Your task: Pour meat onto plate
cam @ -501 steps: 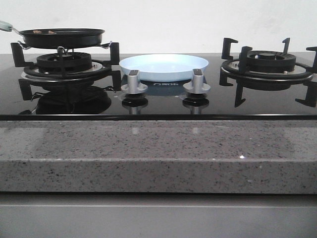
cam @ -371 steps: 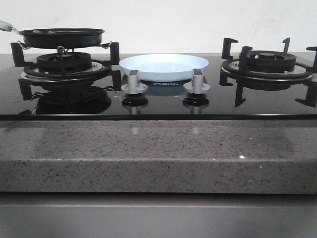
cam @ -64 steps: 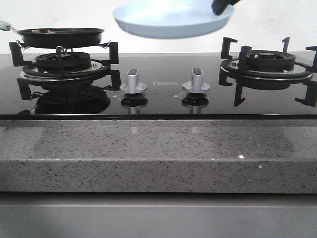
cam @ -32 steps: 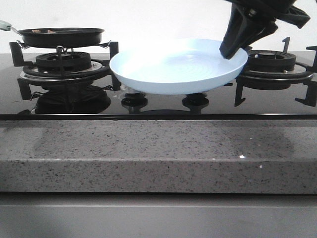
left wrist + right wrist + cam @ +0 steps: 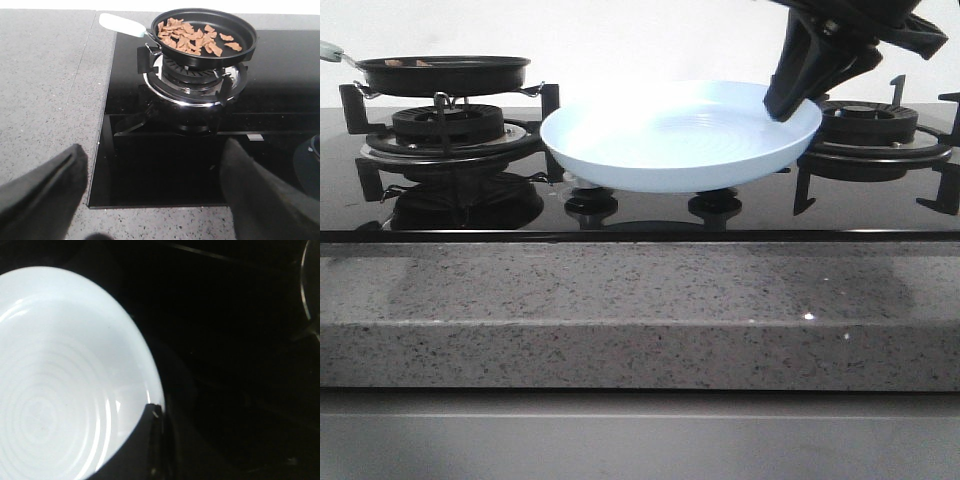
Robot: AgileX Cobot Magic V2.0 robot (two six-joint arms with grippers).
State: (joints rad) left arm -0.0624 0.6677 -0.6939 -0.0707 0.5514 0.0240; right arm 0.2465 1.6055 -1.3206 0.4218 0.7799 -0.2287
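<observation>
I should next move my left gripper to the black frying pan and close it on its pale handle (image 5: 330, 50) (image 5: 121, 25), because the meat must be poured onto the plate.
The pale-blue plate (image 5: 670, 140) hangs tilted over the two stove knobs, its right rim pinched by my right gripper (image 5: 788, 98), which is shut on it. In the right wrist view the plate (image 5: 60, 380) fills the frame's side, with one dark finger over its rim by the gripper (image 5: 156, 415). The meat (image 5: 192, 36) lies as orange-brown pieces in the black frying pan (image 5: 245, 42) on the left burner; from the front only a few pieces of meat (image 5: 405, 64) show above the pan's (image 5: 445, 75) rim. My left gripper (image 5: 155, 175) stands open over the cooktop's near left corner, well short of the pan.
A pale pan handle (image 5: 120, 24) sticks out toward the grey counter (image 5: 45, 90). The left burner grate (image 5: 450, 130) holds the pan; the right burner grate (image 5: 865, 135) stands behind my right arm. A speckled stone ledge (image 5: 640, 310) runs along the front.
The plate was lifted off the cooktop behind the knobs, carried high, then brought down and forward over the knobs. In the last half second it barely shifted. The pan has not moved.
</observation>
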